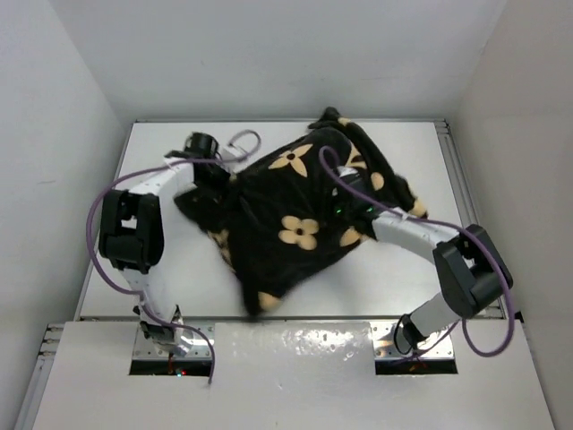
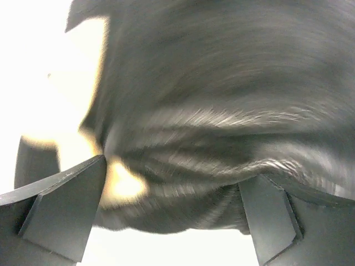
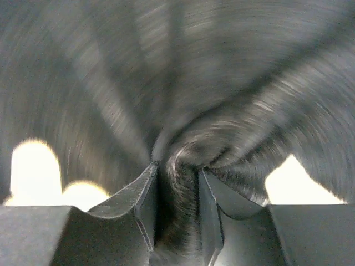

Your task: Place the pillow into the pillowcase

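Observation:
The pillowcase is crumpled and slanted; my open left gripper, at the pillowcase's edge, should pinch that edge (image 1: 202, 208) and pull it flat.
The pillowcase (image 1: 295, 210), black with tan flowers, lies bulging and crumpled in the middle of the white table. No cream surface of the pillow shows; it is hidden. My left gripper (image 1: 213, 179) is at the case's left edge. In the left wrist view it (image 2: 169, 216) stands wide open, with black fabric (image 2: 222, 111) hanging between and beyond the fingers (image 2: 64, 213). My right gripper (image 1: 347, 195) is on the case's upper right part. There it (image 3: 177, 199) is shut on a pinched fold of black pillowcase fabric (image 3: 186, 166) that puckers round the jaws.
The white table (image 1: 161, 152) is boxed in by white walls at the back and both sides, with a metal rail (image 1: 452, 166) along its right edge. Purple cables (image 1: 94, 224) loop off both arms, and a grey cable loop (image 1: 243, 138) lies behind the left wrist.

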Action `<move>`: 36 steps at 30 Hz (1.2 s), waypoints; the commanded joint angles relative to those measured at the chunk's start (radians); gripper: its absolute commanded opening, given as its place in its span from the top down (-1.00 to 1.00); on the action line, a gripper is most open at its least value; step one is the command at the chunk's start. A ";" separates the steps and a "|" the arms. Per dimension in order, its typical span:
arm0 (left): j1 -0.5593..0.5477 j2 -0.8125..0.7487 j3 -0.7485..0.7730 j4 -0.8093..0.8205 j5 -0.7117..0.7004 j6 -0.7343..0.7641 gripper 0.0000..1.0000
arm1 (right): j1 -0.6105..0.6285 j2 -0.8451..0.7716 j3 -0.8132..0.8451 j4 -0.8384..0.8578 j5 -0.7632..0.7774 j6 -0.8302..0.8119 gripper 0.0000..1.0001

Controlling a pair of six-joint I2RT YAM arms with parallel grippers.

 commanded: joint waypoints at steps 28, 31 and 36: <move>0.309 0.085 0.054 0.329 -0.084 -0.069 -0.99 | -0.209 -0.525 -0.361 -0.041 0.088 0.350 -0.87; 0.329 0.103 0.008 0.366 -0.080 -0.084 -0.98 | -0.255 -0.463 -0.326 -0.011 0.047 0.337 -0.87; 0.378 0.148 0.028 0.346 -0.090 -0.086 -0.27 | -0.386 -0.363 -0.337 0.073 -0.093 0.354 -0.70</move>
